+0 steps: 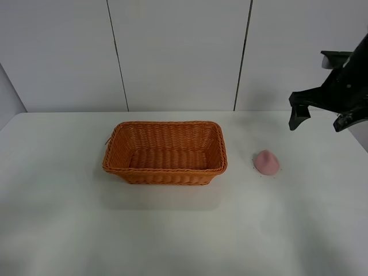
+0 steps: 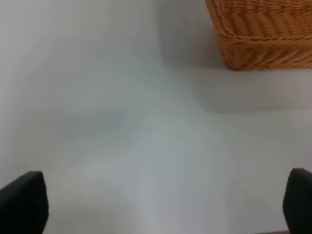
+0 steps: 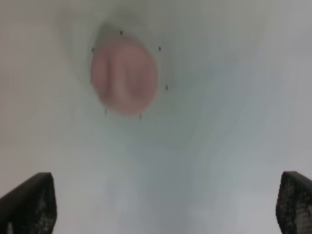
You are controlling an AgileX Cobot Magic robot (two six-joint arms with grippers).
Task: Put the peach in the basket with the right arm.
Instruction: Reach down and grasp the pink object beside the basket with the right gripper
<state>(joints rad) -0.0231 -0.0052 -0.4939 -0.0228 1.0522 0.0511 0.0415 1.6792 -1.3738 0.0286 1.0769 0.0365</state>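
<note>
The robot's right gripper is to move down next to the pink peach beside the orange wicker basket and close on the peach's top (image 1: 267, 156) (image 3: 123, 75).
The pink peach (image 1: 267, 162) lies on the white table, a short way right of the orange wicker basket (image 1: 165, 153). My right gripper (image 1: 319, 119) hangs open in the air above and to the right of the peach, at the frame's right edge. In the right wrist view the peach (image 3: 124, 77) shows blurred, ahead of the spread fingertips (image 3: 30, 204), with nothing between them. The left wrist view shows a corner of the basket (image 2: 263, 34) and the left gripper's (image 2: 156, 204) two fingertips (image 2: 23, 204) wide apart over bare table. The left arm is outside the exterior view.
The white table (image 1: 69, 218) reaches a pale panelled wall (image 1: 172, 52) at the back. The basket holds nothing. Small dark specks ring the peach on the tabletop.
</note>
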